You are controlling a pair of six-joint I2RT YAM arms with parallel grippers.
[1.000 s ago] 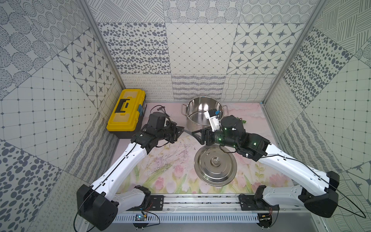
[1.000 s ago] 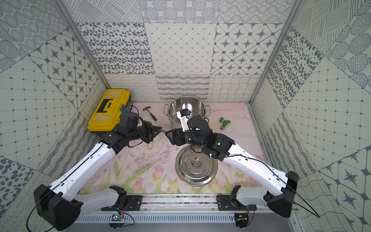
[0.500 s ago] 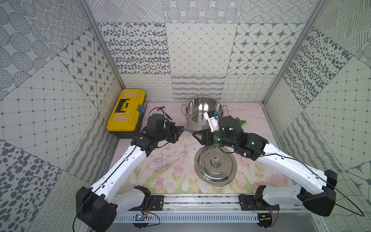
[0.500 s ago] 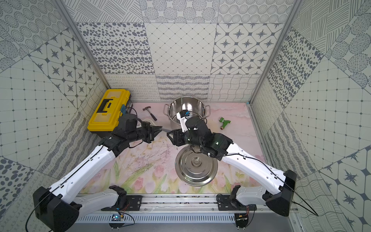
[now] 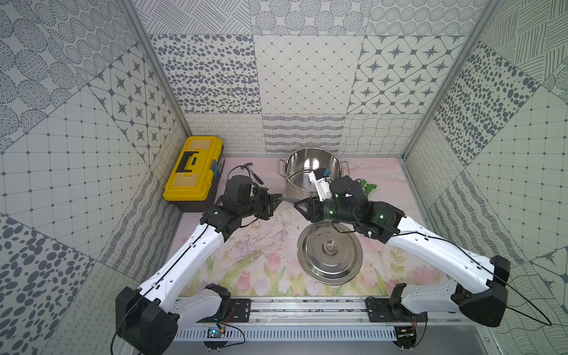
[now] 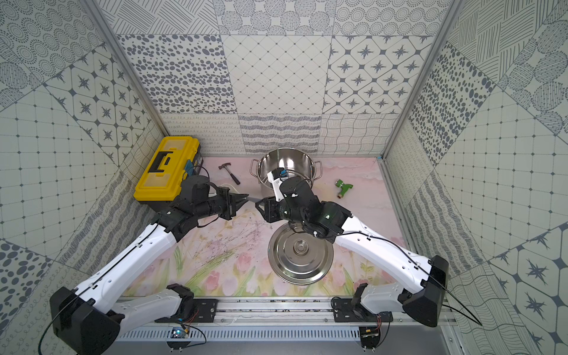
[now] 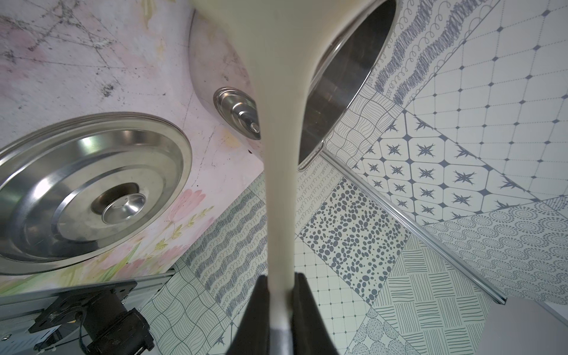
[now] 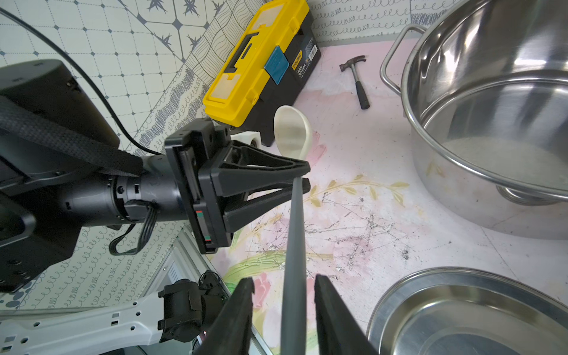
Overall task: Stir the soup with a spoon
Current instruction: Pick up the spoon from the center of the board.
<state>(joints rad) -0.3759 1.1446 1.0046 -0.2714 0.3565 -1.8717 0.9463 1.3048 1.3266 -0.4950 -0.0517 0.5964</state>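
Observation:
My right gripper will take the spoon's grey handle (image 8: 294, 301), because my left gripper is on the spoon's neck, too close to the spoon's bowl for stirring.
The spoon (image 8: 292, 129) hangs in the air between my two grippers, left of the steel pot (image 5: 310, 153). Its cream bowl points toward the yellow toolbox, and its grey handle (image 5: 289, 199) runs toward my right gripper. My left gripper (image 7: 280, 279) is shut on the spoon where the cream neck meets the grey handle. My right gripper (image 8: 284, 281) stands open around the handle's far end, with a gap on each side of it. In both top views the two grippers face each other tip to tip (image 6: 244, 196) (image 6: 259, 204). Soup is out of view; the pot's inside shows bare steel.
The pot's lid (image 5: 329, 249) lies knob-up on the floral mat in front of the pot, under my right wrist. A yellow toolbox (image 5: 193, 169) stands at the back left, with a small hammer (image 6: 229, 173) beside it. A green fitting (image 6: 342, 186) lies right of the pot.
My right gripper has moved a little leftward along the spoon's handle and its jaws have narrowed around it. My left gripper keeps its grip on the spoon.

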